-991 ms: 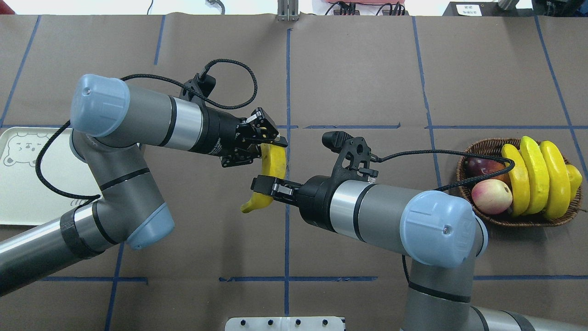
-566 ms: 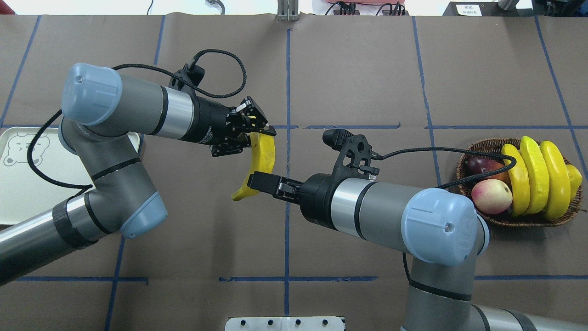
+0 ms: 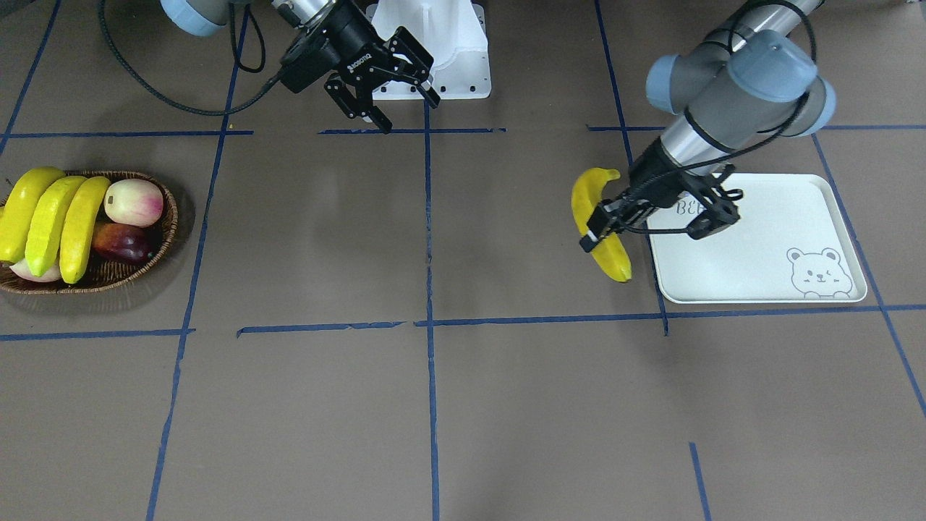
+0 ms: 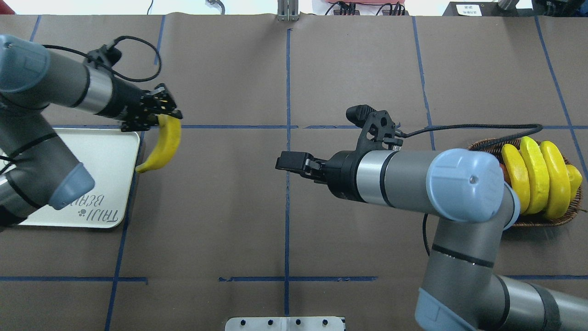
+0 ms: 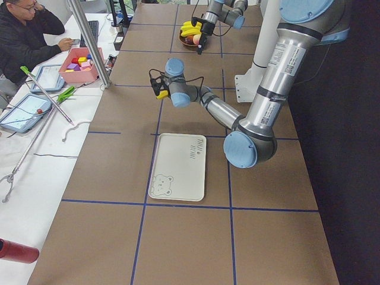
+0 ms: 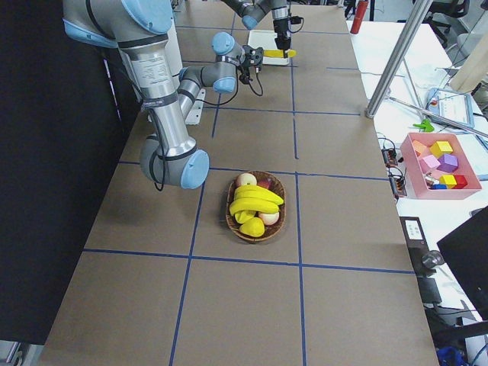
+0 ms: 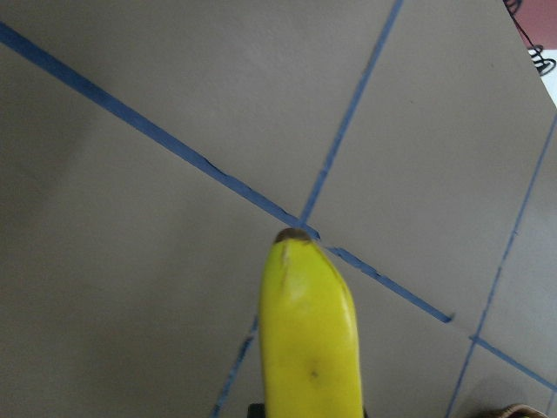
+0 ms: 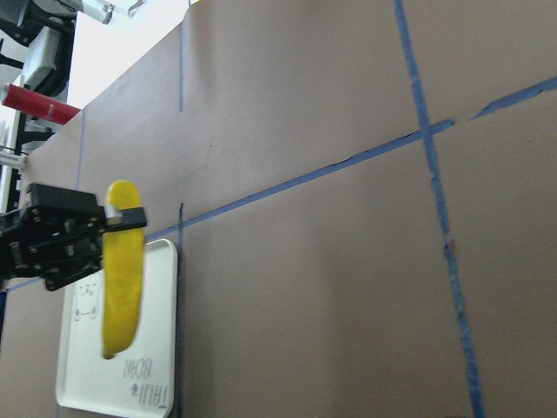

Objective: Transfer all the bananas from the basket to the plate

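My left gripper will release the banana on the bear-drawing end of the white plate [image 3: 817,230], letting it go there on that end.
My left gripper [image 4: 158,115] is shut on the top end of one yellow banana [image 4: 167,142], which hangs just off the far right corner of the white plate [image 4: 105,161]. The front view shows the same gripper [image 3: 599,224], banana [image 3: 613,257] and plate [image 3: 738,260]. The left wrist view shows that banana [image 7: 309,348] over brown table. My right gripper [image 3: 394,83] is open and empty above the table's middle [image 4: 287,163]. Three bananas [image 4: 535,177] lie across the wicker basket [image 4: 537,222] at the far right, also in the front view [image 3: 51,217].
The basket [image 3: 108,282] also holds a peach [image 3: 134,201], a dark red fruit [image 3: 119,241] and a yellow lemon [image 4: 574,177]. Blue tape lines cross the brown table. The robot's white base [image 3: 448,51] stands at the table's near edge.
The right gripper has let go of the banana and drawn back to the right. The left arm has carried the banana left, from the table's middle to the plate's edge.
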You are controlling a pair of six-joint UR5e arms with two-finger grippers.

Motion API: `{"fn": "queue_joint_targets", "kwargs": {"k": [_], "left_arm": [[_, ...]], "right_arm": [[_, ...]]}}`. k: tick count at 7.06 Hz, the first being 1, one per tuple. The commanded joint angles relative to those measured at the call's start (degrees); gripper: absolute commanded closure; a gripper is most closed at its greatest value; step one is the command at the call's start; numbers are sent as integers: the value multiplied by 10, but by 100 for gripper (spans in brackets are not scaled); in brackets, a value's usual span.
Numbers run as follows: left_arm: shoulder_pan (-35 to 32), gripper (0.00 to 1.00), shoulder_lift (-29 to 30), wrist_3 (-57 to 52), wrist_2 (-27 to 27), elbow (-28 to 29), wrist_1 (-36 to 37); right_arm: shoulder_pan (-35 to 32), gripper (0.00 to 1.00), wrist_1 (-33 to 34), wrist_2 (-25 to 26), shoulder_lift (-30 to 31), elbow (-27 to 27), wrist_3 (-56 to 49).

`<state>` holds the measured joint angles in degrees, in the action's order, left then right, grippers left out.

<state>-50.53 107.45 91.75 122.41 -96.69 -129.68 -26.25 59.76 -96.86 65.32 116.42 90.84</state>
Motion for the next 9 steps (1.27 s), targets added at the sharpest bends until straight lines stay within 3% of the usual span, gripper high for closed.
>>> {"fn": "queue_joint_targets", "kwargs": {"k": [1, 3, 4, 6, 7, 8, 9], "left_arm": [[-58, 100, -117, -191, -4, 7, 5], [-89, 100, -209, -324, -25, 10, 2], [-88, 100, -216, -331, -55, 35, 0], [-84, 100, -211, -336, -67, 76, -6], [-84, 100, -207, -335, -67, 77, -5], [-84, 46, -207, -336, -62, 77, -5], [-86, 1, -207, -355, -59, 73, -4]], "right_arm": [[-69, 0, 96, -86, -2, 3, -73], [-102, 0, 184, -116, -5, 3, -161], [-127, 0, 205, -140, -1, 4, -201], [-178, 0, 207, -193, 30, 7, -260], [-186, 0, 207, -196, 36, 6, -280], [-193, 0, 208, -196, 41, 5, -290], [-200, 0, 208, -196, 46, 3, -301]]}}
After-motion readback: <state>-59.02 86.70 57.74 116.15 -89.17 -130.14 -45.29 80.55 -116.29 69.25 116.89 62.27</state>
